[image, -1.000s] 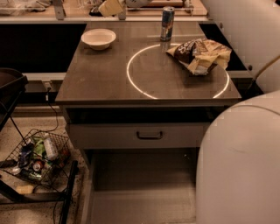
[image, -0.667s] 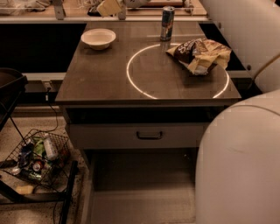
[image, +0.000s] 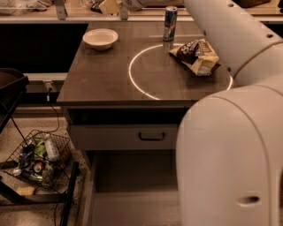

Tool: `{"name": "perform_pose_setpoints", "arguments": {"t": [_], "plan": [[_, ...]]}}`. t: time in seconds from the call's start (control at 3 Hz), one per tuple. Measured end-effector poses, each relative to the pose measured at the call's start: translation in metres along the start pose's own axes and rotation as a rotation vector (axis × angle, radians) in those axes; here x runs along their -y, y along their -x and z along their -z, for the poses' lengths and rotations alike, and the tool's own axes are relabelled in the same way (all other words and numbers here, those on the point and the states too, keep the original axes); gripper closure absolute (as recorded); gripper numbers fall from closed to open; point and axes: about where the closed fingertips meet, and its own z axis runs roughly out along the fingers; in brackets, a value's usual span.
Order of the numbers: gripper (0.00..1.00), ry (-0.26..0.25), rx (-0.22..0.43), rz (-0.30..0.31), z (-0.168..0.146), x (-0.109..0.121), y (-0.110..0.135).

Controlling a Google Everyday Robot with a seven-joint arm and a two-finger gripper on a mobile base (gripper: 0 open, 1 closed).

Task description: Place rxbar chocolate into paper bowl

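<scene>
Next, I release the rxbar chocolate inside the off-white paper bowl (image: 97, 37) at the brown table's far corner.
The paper bowl (image: 100, 38) is off-white, sits upright and is empty at the far left corner of the brown table (image: 101, 84). The rxbar chocolate shows at the top edge of this view, held in my gripper. My white arm (image: 230, 39) rises from the right foreground and reaches across to the top edge. My gripper (image: 116, 6) is there, beyond the table's far edge, behind and to the right of the bowl, and is mostly cut off by the frame.
A blue-and-silver can (image: 170, 23) stands at the far middle. A brown-and-yellow snack bag (image: 196, 55) lies at the right, on a white circle marked on the tabletop. A drawer (image: 151, 136) sits under the table. A wire basket of clutter (image: 40, 156) stands on the floor at the left.
</scene>
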Motion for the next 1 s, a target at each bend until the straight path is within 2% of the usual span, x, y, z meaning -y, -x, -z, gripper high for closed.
{"name": "perform_pose_setpoints", "arguments": {"t": [0.33, 0.67, 1.0], "plan": [[1.00, -0.016, -0.003, -0.017, -0.042, 0.023, -0.011], [1.00, -0.021, -0.017, -0.021, -0.065, 0.035, -0.014], [1.00, -0.007, -0.055, -0.040, -0.090, 0.036, -0.031]]}}
